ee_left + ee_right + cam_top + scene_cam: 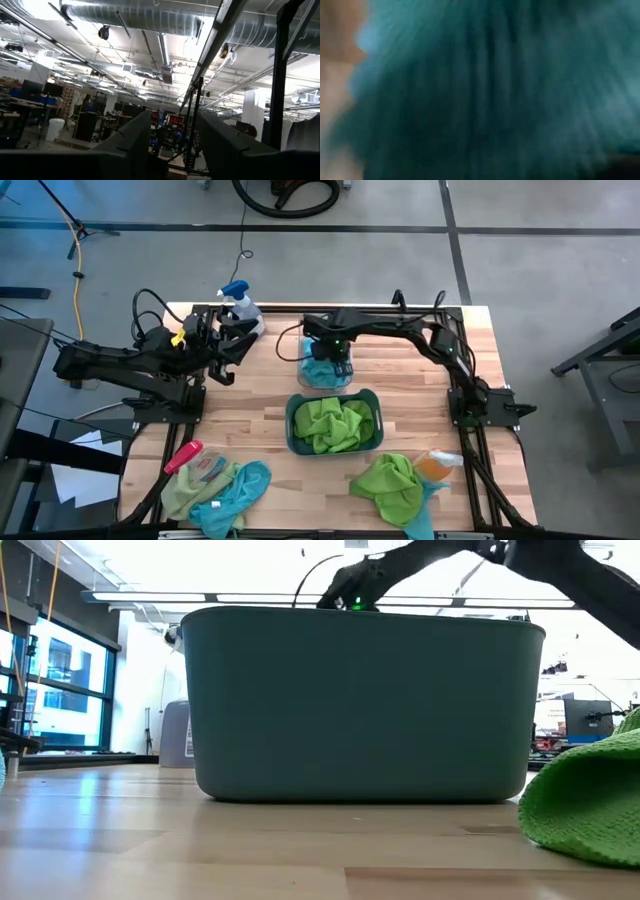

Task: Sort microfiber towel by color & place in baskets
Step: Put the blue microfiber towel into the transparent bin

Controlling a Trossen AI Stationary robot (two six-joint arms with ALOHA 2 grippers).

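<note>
I need to let go of the turquoise towel with my right gripper in the clear narrow basket (318, 360), just past the dark teal basket.
The clear narrow basket (325, 370) at the table's middle far side holds turquoise towels (316, 372). My right gripper (338, 360) points down into it, shut; turquoise cloth (485, 90) fills its wrist view. Just nearer stands the dark teal basket (335, 421) (360, 700), full of lime green towels (333, 423). Mixed green and turquoise towels lie in piles at the near left (215, 488) and near right (392, 486) (590, 802). My left gripper (225, 352) (172, 145) hangs raised at the far left, open, tipped up at the ceiling, with nothing between its fingers. My right gripper comes from above, pointing down into the clear basket, and is in the turquoise cloth (470, 100). The cloth lies right against the camera and hides the fingers, so which part of a towel they have cannot be told.
A spray bottle with a blue trigger (240, 304) stands at the far left, beside the left gripper. A clear bottle with a pink-red top (184, 456) lies on the near-left pile. Something orange (436, 468) rests on the near-right pile. Bare wood shows left and right of the teal basket.
</note>
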